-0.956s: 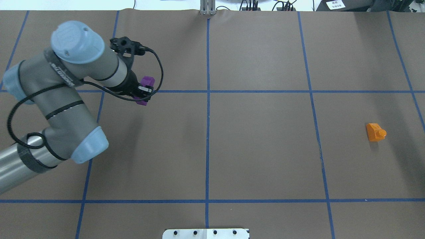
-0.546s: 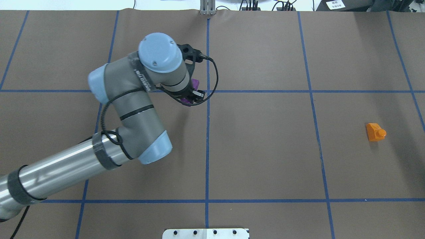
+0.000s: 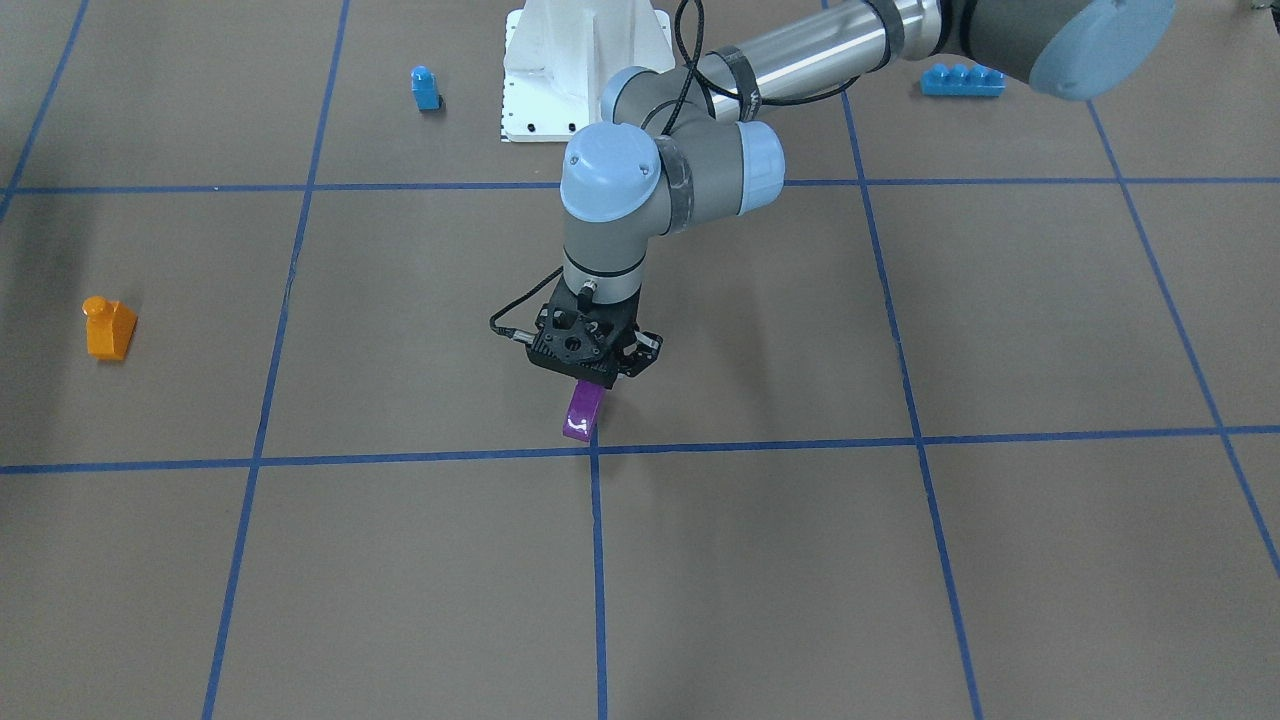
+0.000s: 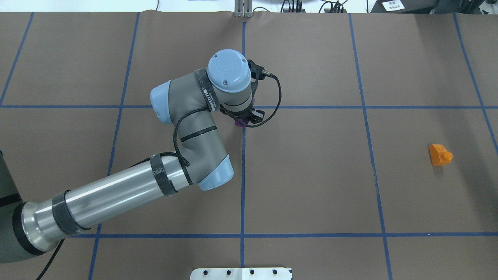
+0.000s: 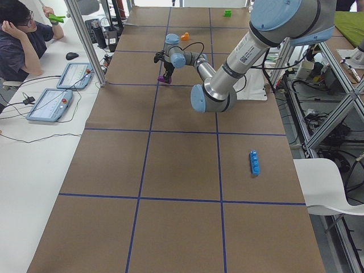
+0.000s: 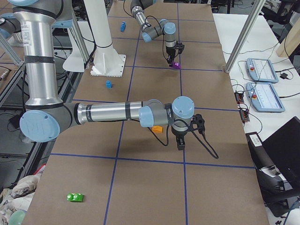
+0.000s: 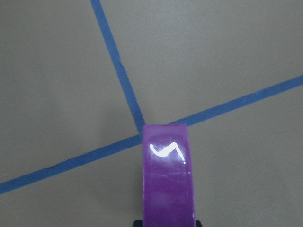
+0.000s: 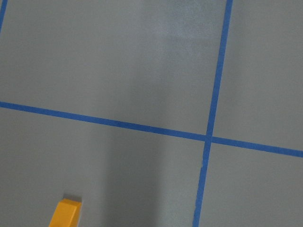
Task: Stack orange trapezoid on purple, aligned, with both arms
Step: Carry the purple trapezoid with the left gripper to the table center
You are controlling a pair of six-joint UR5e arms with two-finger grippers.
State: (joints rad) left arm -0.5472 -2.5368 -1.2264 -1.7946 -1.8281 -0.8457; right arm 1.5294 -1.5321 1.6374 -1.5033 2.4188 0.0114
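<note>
My right gripper is to close next on the stud end (image 3: pixel 108 313) of the orange trapezoid, so that the opposite end sticks out between its fingers.
My left gripper (image 3: pixel 590 384) is shut on the purple brick (image 3: pixel 581 413) and holds it flat just above the table's centre tape crossing. The brick fills the lower middle of the left wrist view (image 7: pixel 168 182), and a sliver of it shows under the wrist from overhead (image 4: pixel 239 123). The orange trapezoid (image 4: pixel 439 154) lies on the mat far to the right, also seen from the front (image 3: pixel 108 327). My right gripper (image 6: pixel 181 145) shows only in the exterior right view, hanging just beside the orange brick (image 6: pixel 158 128); I cannot tell whether it is open. The orange brick's corner shows in the right wrist view (image 8: pixel 66 215).
A blue single-stud brick (image 3: pixel 425 88) and a long blue brick (image 3: pixel 962 80) lie near the white pedestal (image 3: pixel 585 60). A green brick (image 6: pixel 75 197) lies at the near end of the exterior right view. An operator (image 5: pixel 23 40) sits beside the table with tablets.
My left arm has swept right across the mat, carrying the purple brick from the left cell to the centre crossing. The orange trapezoid has not moved.
</note>
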